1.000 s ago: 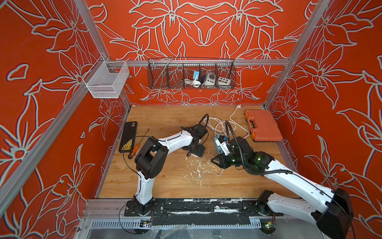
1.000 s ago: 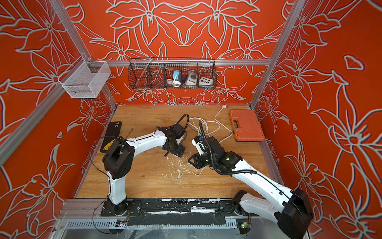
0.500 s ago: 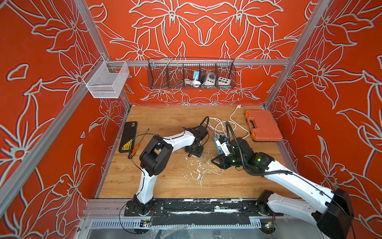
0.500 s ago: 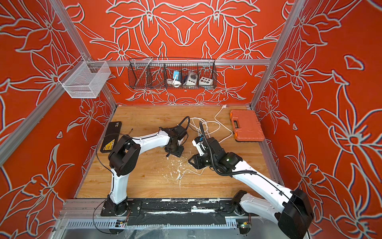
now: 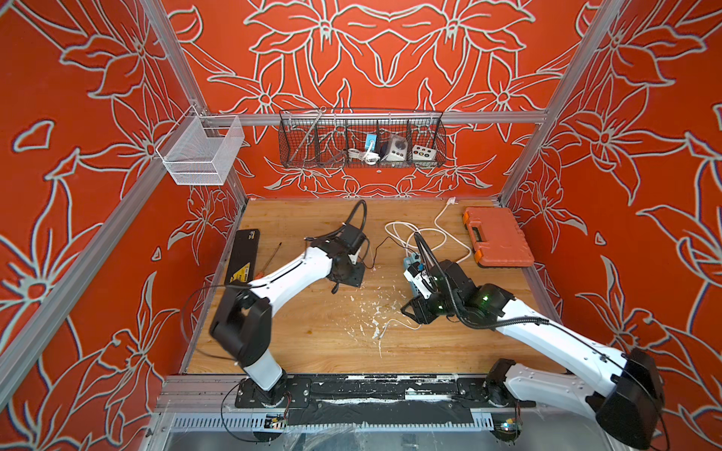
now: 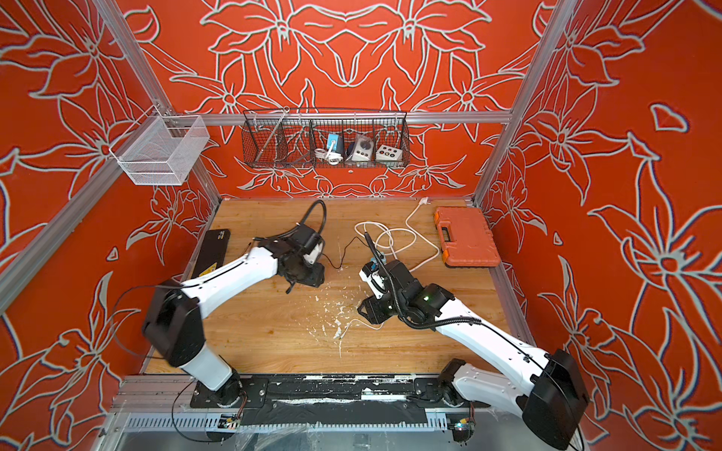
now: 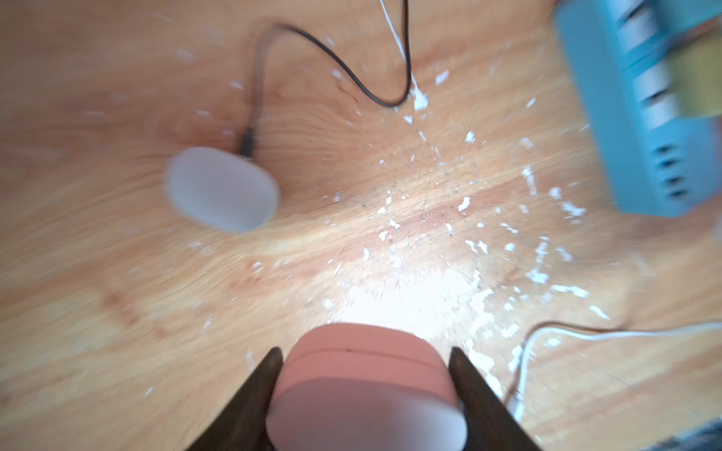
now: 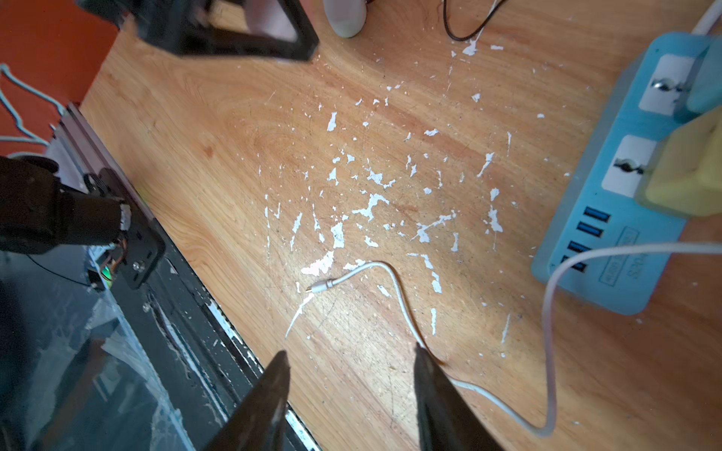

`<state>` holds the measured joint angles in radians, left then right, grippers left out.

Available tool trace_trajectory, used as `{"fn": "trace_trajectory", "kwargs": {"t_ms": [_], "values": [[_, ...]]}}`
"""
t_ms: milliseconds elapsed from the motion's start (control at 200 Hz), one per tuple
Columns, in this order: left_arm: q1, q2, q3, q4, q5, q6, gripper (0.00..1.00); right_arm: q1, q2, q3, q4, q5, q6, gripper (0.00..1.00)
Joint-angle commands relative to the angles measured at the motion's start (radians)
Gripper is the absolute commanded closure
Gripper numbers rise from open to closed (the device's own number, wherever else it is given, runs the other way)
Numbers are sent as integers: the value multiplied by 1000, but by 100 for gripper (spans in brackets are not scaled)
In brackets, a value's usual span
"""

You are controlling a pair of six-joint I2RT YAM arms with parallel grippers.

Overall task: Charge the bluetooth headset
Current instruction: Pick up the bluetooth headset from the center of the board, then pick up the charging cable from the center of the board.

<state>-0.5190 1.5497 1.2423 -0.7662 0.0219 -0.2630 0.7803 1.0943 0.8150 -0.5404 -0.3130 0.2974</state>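
Observation:
Next, my right gripper goes to the white charging cable's free plug [image 5: 382, 335] [image 8: 322, 286] and closes there, just behind its metal end.
In the left wrist view my left gripper [image 7: 365, 351] is shut on a pink headset case [image 7: 367, 386], held above the wooden table. A white case [image 7: 220, 193] lies on the table with a thin black cable [image 7: 332, 58] plugged into it. My right gripper [image 8: 351, 353] is open and holds nothing. A white charging cable [image 8: 394, 285] runs over the blue power strip [image 8: 609, 218], passes under one finger, and its free plug [image 8: 316, 289] lies on the wood ahead. In both top views the grippers [image 5: 347, 273] [image 6: 371, 310] hang low over mid-table.
An orange tool case [image 5: 496, 238] lies at the back right. A black box [image 5: 244, 255] and a screwdriver [image 5: 271, 255] lie at the left. A yellow-green plug [image 8: 687, 172] sits in the strip. Loose white cord [image 5: 422, 234] coils behind. Wire baskets [image 5: 361, 136] [image 5: 199, 152] hang on the walls.
My left gripper has closed on the pink case and shifted slightly left. My right gripper's jaws have opened wider, and the white cable lies loose on the table.

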Motion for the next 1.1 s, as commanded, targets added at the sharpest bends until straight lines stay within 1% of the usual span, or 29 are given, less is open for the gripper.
{"fn": "trace_trajectory", "kwargs": {"t_ms": [0,185,255,330,450,540,630,701,831,916,951,1096], "values": [[53,-138,-83,-24,74,-50,47,11,40,53,-72,29,-162,47],[183,-353,-196,-5,198,-126,47,27,112,98,-121,23,-430,50],[246,-407,-219,-11,256,-170,47,47,121,109,-141,-4,-566,49],[324,-452,-254,-6,344,-224,48,66,108,83,-106,-13,-694,49],[427,-518,-314,18,449,-285,48,92,100,54,-54,-31,-837,48],[464,-548,-354,38,493,-317,48,123,145,52,-40,-36,-901,48],[484,-553,-383,61,529,-343,47,167,220,53,-40,29,-962,49],[497,-552,-400,74,556,-360,48,189,266,49,-29,51,-994,49],[516,-552,-413,79,570,-372,48,198,312,33,34,56,-1032,49],[528,-551,-419,79,572,-380,48,201,348,47,34,63,-1062,49],[533,-588,-422,77,570,-383,48,204,365,58,33,69,-1072,50],[563,-601,-451,89,589,-409,48,209,436,78,69,83,-1109,51]]}}
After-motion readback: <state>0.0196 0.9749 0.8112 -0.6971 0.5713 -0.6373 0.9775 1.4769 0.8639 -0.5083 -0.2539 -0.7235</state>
